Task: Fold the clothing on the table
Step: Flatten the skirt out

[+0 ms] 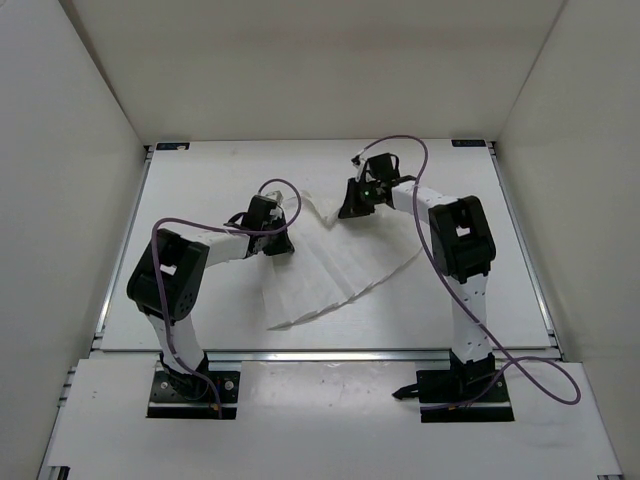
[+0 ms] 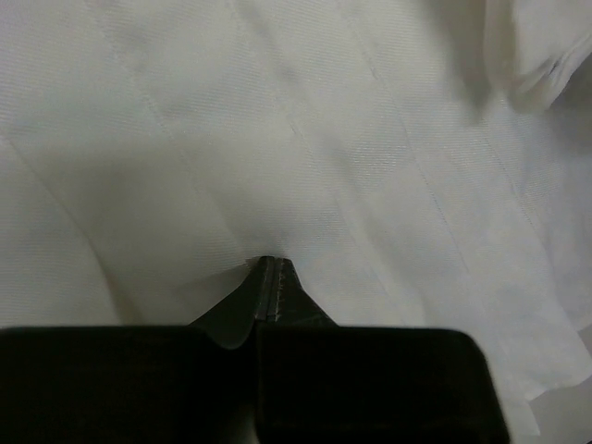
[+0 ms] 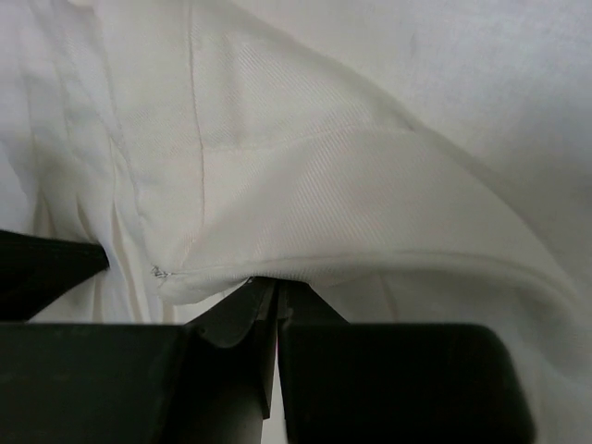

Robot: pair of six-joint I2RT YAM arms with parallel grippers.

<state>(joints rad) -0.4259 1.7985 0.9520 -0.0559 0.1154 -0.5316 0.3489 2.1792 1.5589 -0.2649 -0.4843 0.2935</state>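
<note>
The clothing's bottom edge slants; both my grippers should straighten it before folding.
The clothing [image 1: 330, 270] is a thin white pleated garment lying on the table [image 1: 200, 180], fanning wider toward the near right. My left gripper [image 1: 280, 243] sits at its left upper edge, and my right gripper [image 1: 352, 208] at its far top corner. In the left wrist view the left gripper [image 2: 268, 265] has its jaws pressed together, with the clothing [image 2: 351, 139] puckering at the tips. In the right wrist view the right gripper [image 3: 277, 285] is shut too, and a stitched hem of the clothing [image 3: 305, 185] drapes across its tips.
White upright walls [image 1: 80, 150] enclose the table on three sides. Metal edge rails [image 1: 530, 270] run along its borders. Purple cables [image 1: 420, 200] loop off both arms above the cloth. A dark shape [image 3: 46, 268] shows at the left of the right wrist view.
</note>
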